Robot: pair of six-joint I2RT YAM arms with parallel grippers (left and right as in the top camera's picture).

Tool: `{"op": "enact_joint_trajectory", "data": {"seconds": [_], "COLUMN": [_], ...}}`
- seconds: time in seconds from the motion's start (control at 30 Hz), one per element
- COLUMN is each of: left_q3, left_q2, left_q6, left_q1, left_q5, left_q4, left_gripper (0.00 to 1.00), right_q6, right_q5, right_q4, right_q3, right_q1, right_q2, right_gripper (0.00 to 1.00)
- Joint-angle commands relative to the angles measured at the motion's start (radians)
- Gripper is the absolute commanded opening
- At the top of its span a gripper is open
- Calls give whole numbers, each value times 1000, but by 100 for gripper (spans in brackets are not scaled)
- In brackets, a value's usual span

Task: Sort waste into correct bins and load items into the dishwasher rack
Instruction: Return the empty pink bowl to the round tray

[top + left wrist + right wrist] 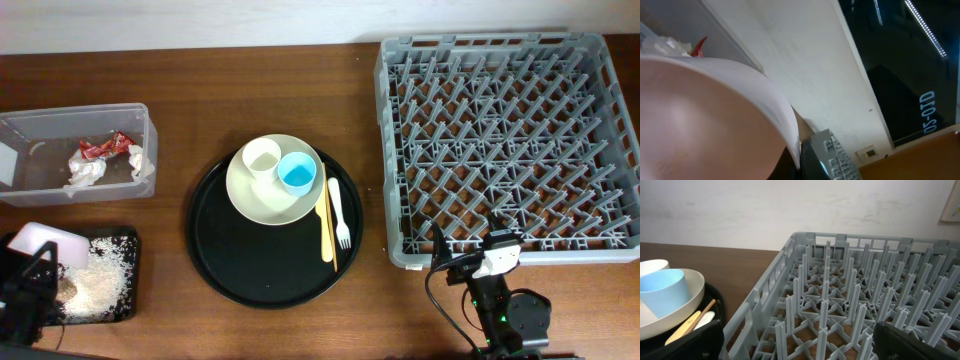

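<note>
The robot's left gripper should release the pinkish-white bowl on the round black tray (233, 257) in front of the cream plate. The bowl is now tilted over the shallow tray.
My left gripper (36, 272) at the front left is shut on the rim of the pinkish-white bowl (45, 240), which is tilted over the shallow black tray (128, 300) holding rice (102, 268). In the left wrist view the bowl (695, 120) fills the lower left. The clear tub (75, 118) holds the red wrapper (105, 148) and tissue (88, 172). On the cream plate (262, 200) sit a cream cup (262, 157) and a blue cup (297, 173); the white fork (338, 212) and yellow utensil (325, 225) lie beside it. My right gripper (472, 258) stands open at the grey rack's (400, 75) front edge, with nothing between its fingers.
The plate and utensils rest on a large round black tray (230, 270) at the table's middle. In the right wrist view the rack's wall (765, 287) is directly ahead, with the blue cup (660, 290) to the left. A pale wall runs behind the table.
</note>
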Motion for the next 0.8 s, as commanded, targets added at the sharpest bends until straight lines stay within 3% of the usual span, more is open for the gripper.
{"op": "enact_joint_trajectory", "data": {"seconds": [0.0,0.07,0.17,0.4,0.5,0.6,0.63,0.77], "left_q3": [23,22,25,25,25,30,52,164], "left_q2": [-21,-21,-3,0,0,-11,-33,-270], "left_q6": [20,50,-75,-77,-230,-297,-351,-573], "left_q1": [3,-15,-48,-100,-121,-144,-169,-280], "left_q5": [26,16,26,25,-39,-80,-114,-503], "left_q4": [-12,50,116,144,143,140,139,127], "left_gripper": [1,2,3,1,1,1,1,1], "right_q6": [0,0,0,0,0,0,0,0], "right_q5": [1,2,2,2,2,2,2,2], "right_q4": [-7,-6,-7,-6,-7,-6,-6,-6], "right_q3": [-5,-5,-5,-5,-5,-5,-5,-5], "right_q1": [-1,-1,-1,-1,-1,-1,-1,-1], "right_q2": [-6,-6,-6,-6,-6,-6,-6,-6], "right_gripper": [98,98,98,98,98,98,98,98]}}
